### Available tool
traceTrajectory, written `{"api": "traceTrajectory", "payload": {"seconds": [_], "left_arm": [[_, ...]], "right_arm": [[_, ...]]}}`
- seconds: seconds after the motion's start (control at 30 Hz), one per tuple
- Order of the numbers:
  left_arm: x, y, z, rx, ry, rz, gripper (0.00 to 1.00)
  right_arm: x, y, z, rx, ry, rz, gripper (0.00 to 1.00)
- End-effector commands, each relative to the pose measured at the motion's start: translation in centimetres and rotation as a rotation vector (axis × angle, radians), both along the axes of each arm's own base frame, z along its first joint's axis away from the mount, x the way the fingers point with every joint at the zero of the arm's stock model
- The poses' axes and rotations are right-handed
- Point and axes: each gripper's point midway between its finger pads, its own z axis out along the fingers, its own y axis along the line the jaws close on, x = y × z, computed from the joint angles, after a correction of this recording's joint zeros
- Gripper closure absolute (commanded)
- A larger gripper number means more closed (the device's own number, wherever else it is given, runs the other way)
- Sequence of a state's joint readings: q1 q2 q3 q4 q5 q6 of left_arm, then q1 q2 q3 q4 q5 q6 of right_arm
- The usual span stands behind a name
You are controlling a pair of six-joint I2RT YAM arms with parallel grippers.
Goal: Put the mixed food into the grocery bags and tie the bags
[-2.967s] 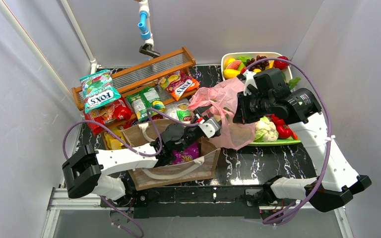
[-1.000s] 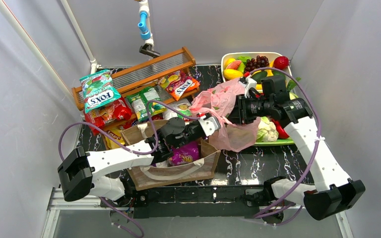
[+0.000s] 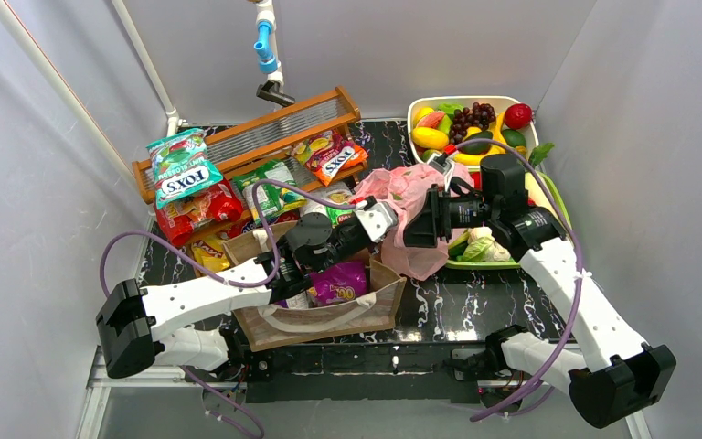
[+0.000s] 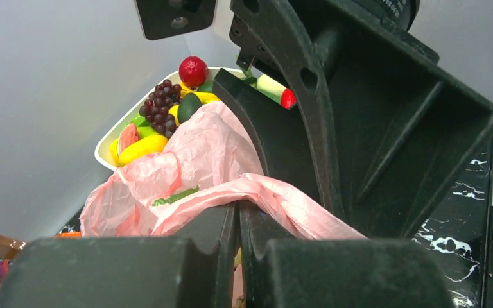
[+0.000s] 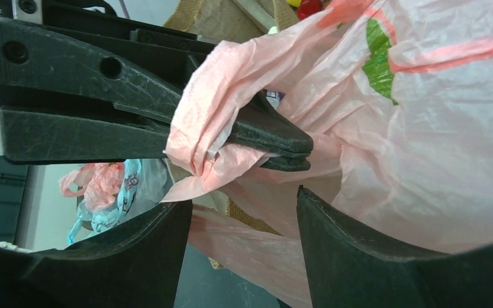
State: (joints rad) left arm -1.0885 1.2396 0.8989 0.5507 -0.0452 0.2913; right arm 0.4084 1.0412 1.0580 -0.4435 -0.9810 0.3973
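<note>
The loop of the pink grocery bag is slack around my left gripper's fingers, so I need to use my right gripper to grip the part of the bag (image 5: 247,197) just below them and pull away to make it tight.
The pink grocery bag (image 3: 418,194) hangs bunched in mid-table between both arms. My left gripper (image 3: 393,215) is shut on a twisted strand of its plastic (image 4: 276,199), and the right wrist view shows those black fingers (image 5: 276,138) clamped on it. My right gripper (image 3: 413,230) faces the left one, open, with a band of pink plastic (image 5: 257,247) running loose between its fingers. The brown tote (image 3: 329,318) stands below the left arm with a purple packet (image 3: 340,281) inside. Snack packets (image 3: 183,169) lie at the back left. Toy fruits (image 3: 471,123) fill the white tray.
A wooden slatted rack (image 3: 265,133) stands at the back left. The white tray (image 3: 413,112) sits at the back right, with a green tray (image 3: 489,265) holding a cauliflower (image 3: 486,245) under the right arm. Grey walls close in on both sides.
My right gripper has opened and slid left and down toward the left gripper. The left arm drew slightly left, still clamped on the pink bag.
</note>
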Motion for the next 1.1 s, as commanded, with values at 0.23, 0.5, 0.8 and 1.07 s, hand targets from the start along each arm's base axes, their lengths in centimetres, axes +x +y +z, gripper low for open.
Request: {"api": "traceTrajectory", "payload": {"seconds": [0.23, 0.5, 0.8, 1.07], "left_arm": [[1.6, 0.9, 2.0, -0.050, 0.014, 0.100, 1.00], [2.2, 1.4, 2.1, -0.073, 0.040, 0.149, 1.00], [2.5, 1.6, 1.8, -0.074, 0.060, 0.172, 1.00], [2.5, 1.8, 1.6, -0.073, 0.069, 0.180, 1.00]], "right_arm": [[0.8, 1.4, -0.2, -0.004, -0.055, -0.084, 0.32], [1.5, 2.3, -0.4, 0.005, -0.088, -0.157, 0.36], [2.0, 3.2, -0.7, 0.034, -0.085, -0.219, 0.50], [2.5, 2.8, -0.2, 0.065, -0.097, -0.300, 0.69]]}}
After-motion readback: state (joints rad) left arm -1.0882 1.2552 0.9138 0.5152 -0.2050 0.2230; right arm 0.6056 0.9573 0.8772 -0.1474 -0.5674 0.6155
